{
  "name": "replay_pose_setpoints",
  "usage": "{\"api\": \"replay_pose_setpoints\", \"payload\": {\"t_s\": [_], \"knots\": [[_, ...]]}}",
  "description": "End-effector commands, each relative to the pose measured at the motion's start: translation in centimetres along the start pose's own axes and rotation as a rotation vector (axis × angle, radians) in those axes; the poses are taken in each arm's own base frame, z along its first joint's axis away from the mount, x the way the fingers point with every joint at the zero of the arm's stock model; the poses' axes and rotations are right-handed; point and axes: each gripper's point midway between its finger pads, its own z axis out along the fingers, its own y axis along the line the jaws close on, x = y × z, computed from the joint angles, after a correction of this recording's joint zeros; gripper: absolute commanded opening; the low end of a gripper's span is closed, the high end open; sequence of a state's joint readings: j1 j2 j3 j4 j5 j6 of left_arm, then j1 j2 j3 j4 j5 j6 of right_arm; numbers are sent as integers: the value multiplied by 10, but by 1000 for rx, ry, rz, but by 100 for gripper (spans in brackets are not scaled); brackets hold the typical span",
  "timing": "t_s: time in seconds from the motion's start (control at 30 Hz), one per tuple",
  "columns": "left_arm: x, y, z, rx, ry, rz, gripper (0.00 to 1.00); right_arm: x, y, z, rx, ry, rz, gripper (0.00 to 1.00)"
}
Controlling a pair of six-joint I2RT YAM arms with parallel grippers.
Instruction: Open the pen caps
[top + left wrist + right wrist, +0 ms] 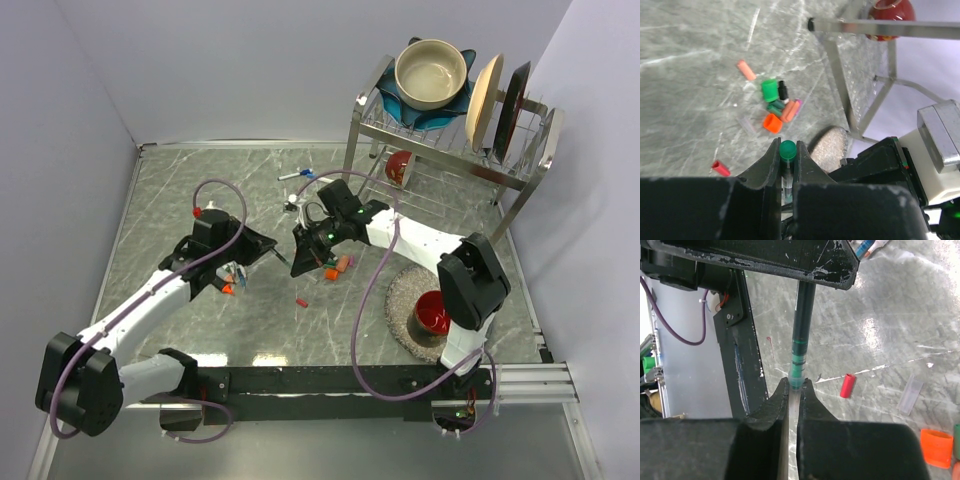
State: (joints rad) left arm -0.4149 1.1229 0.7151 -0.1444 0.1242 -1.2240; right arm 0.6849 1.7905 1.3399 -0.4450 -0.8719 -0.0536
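Note:
Next, my left gripper lets go of the green pen between the black orange-tipped marker and the white markers [215,274].
My left gripper [258,254] and right gripper [300,255] meet over the middle of the table, both shut on one green pen. In the left wrist view the jaws [787,151] pinch the pen just below its round green end [787,149]. In the right wrist view the jaws [796,386] are shut on the pen's pale translucent end, and its green barrel [801,347] runs up under the left gripper. Loose pen caps lie on the table: green [769,90], black [783,90], orange [772,123], salmon [746,70], red [720,168], and a clear one [910,394].
A metal dish rack [450,140] with a bowl and plates stands at the back right. A red bowl [433,310] sits on a round mat at the right. Two markers [298,176] lie at the back, and more markers and highlighters [229,285] lie under the left gripper.

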Motion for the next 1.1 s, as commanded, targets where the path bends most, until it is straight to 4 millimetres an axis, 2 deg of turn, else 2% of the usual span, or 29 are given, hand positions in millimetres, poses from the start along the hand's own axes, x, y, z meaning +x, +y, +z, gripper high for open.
{"api": "replay_pose_setpoints", "payload": {"t_s": [0.0,0.07,0.1,0.17,0.2,0.3,0.4,0.47,0.53,0.63,0.73,0.83,1.07], "knots": [[-40,-14,-17,-33,-184,-11,1,-10,12,4,-25,9,-56,0],[-60,1,-28,-105,-262,7,1,-9,10,4,-11,13,-55,0],[-86,13,-35,-140,-336,-23,1,-6,9,5,-7,22,-45,0],[-114,26,-50,-169,-411,-32,1,0,6,9,-2,40,-34,0],[-138,40,-61,-206,-479,-66,1,3,6,11,-5,50,-28,0],[-171,52,-80,-233,-561,-88,1,5,11,18,-19,72,-41,0],[-183,57,-85,-235,-559,-90,1,4,13,19,-12,76,-62,0],[-179,64,-81,-247,-527,-88,1,2,7,18,29,70,-73,0],[-174,73,-78,-266,-507,-78,1,0,-7,14,110,62,-83,0],[-157,106,-69,-341,-455,-88,1,0,-23,9,152,55,-56,0],[-145,134,-59,-406,-410,-93,1,1,-28,6,152,53,-41,0],[-140,149,-51,-437,-384,-95,1,0,-30,5,155,50,-42,0],[-130,167,-30,-464,-302,-117,1,1,-31,4,152,53,-37,0]]}}
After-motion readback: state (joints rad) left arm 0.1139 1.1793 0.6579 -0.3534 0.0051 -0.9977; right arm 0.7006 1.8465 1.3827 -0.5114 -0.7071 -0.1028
